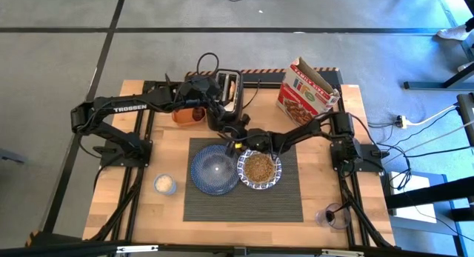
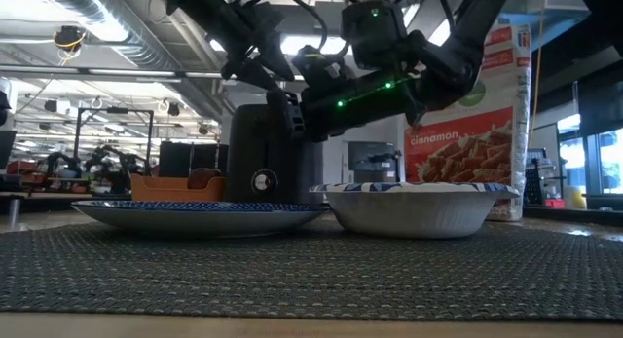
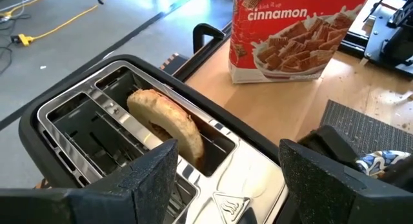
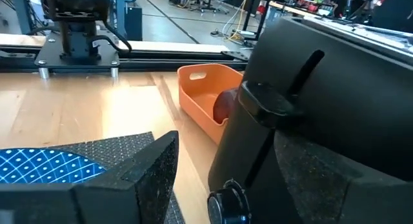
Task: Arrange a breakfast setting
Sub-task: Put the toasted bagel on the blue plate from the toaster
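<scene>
I should next lower my left gripper to the top of the bagel [image 1: 232,89] [image 3: 169,118], where it sticks up out of the black toaster's slot, and close it there.
A bagel [image 3: 164,124] stands on edge in a slot of the black toaster [image 1: 228,90], its top sticking out. My left gripper [image 3: 222,179] is open just above the toaster [image 3: 129,140], its fingers on either side of the bagel's line and apart from it. My right gripper [image 4: 242,179] is open and low at the toaster's front, with the lever [image 4: 268,101] ahead between its fingers. The blue plate [image 1: 215,169] and the patterned bowl [image 1: 259,169], filled with cereal, rest on the dark ribbed placemat [image 1: 244,205]. A dark red fruit [image 4: 222,104] sits in the orange tub [image 4: 203,95]. No spoon shows.
A cereal box [image 1: 307,90] stands at the back right of the table. A small white cup [image 1: 164,184] sits left of the placemat. A dark glass object [image 1: 335,216] is near the front right corner. The orange tub [image 1: 189,115] is left of the toaster.
</scene>
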`<move>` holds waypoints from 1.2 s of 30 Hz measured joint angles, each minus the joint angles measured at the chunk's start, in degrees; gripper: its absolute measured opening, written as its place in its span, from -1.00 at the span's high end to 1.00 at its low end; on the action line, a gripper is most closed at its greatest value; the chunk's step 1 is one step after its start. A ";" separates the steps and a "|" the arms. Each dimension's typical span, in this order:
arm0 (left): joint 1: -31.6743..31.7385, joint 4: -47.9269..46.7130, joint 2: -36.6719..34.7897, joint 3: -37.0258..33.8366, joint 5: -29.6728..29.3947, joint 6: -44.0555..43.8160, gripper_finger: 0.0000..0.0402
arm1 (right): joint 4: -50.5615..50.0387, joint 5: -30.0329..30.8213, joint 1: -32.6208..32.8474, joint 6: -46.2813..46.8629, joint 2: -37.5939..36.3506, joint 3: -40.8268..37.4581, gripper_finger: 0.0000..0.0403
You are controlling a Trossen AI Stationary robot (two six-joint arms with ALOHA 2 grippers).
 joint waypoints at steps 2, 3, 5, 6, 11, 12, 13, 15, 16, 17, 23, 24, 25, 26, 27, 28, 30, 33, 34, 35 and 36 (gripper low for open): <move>-0.02 0.07 0.00 0.00 0.00 0.00 -0.31 | 0.54 -1.63 -0.31 0.17 0.00 0.00 -0.27; -0.01 0.21 0.00 0.00 0.00 0.00 -0.31 | 1.14 -2.59 -0.34 0.30 0.00 0.00 -0.27; 0.01 0.39 0.00 0.00 0.00 0.00 -0.31 | 1.70 -3.17 -0.57 0.45 0.00 0.00 -0.27; 0.01 0.49 0.00 0.00 0.00 0.02 -0.31 | 1.69 -3.30 -0.57 0.59 0.00 0.00 -0.27; 0.01 1.05 0.00 0.00 0.00 0.02 -0.31 | 2.73 -4.64 -0.59 1.23 0.48 0.00 -0.27; 0.01 1.18 0.00 0.00 0.00 0.01 -0.31 | 3.76 -4.69 -0.59 1.21 1.02 0.00 -0.27; 0.01 1.32 0.00 0.00 0.00 0.02 -0.31 | 4.22 -4.71 -0.59 1.20 1.48 0.00 -0.27; 0.01 1.48 0.00 0.00 0.00 0.01 -0.31 | 7.07 -4.68 -0.59 1.21 2.84 0.04 -0.27; 0.01 1.48 0.00 0.00 0.00 0.02 -0.31 | 7.81 -4.62 -0.59 1.21 3.27 0.04 -0.27; 0.01 1.48 0.00 0.00 0.00 0.01 -0.31 | 8.50 -4.56 -0.59 1.17 3.57 0.04 -0.27; 0.01 1.48 0.00 0.00 0.00 0.28 -0.31 | 12.00 -4.25 -0.56 -1.61 3.54 0.00 -0.27; 0.01 1.48 0.00 0.00 0.00 0.36 -0.31 | 12.72 -4.23 -0.55 -1.83 3.54 0.00 -0.27; 0.01 1.48 0.00 0.00 0.00 0.37 -0.31 | 13.08 -4.23 -0.55 -1.87 3.55 0.00 -0.27; 0.01 1.49 0.00 0.00 0.00 0.37 -0.31 | 13.10 -4.23 -0.55 -1.97 3.56 0.00 -0.27; 0.01 1.48 0.00 0.00 0.00 0.37 -0.31 | 13.06 -4.17 -0.55 -2.02 3.54 0.00 -0.27; 0.01 1.62 0.00 0.00 -0.06 0.37 -0.31 | 13.02 -4.11 -0.55 -2.01 3.54 0.00 -0.27; 0.01 2.33 0.00 0.00 -0.87 0.17 -0.31 | 12.95 -4.10 -0.55 -2.04 3.54 0.00 -0.27; 0.20 3.12 0.10 0.00 -1.58 -0.04 -0.31 | 12.92 -4.10 -0.55 -2.04 3.54 0.00 -0.27; 0.32 3.82 0.36 0.02 -1.62 -0.16 -0.31 | 12.92 -4.10 -0.55 -2.05 3.54 0.00 -0.27; 0.47 4.48 0.72 0.09 -1.62 -0.86 -0.31 | 12.88 -4.08 -0.55 -2.06 3.54 0.00 -0.27; 0.83 4.74 1.01 0.09 -1.42 -1.82 -0.31 | 12.86 -4.07 -0.55 -2.06 3.54 0.00 -0.27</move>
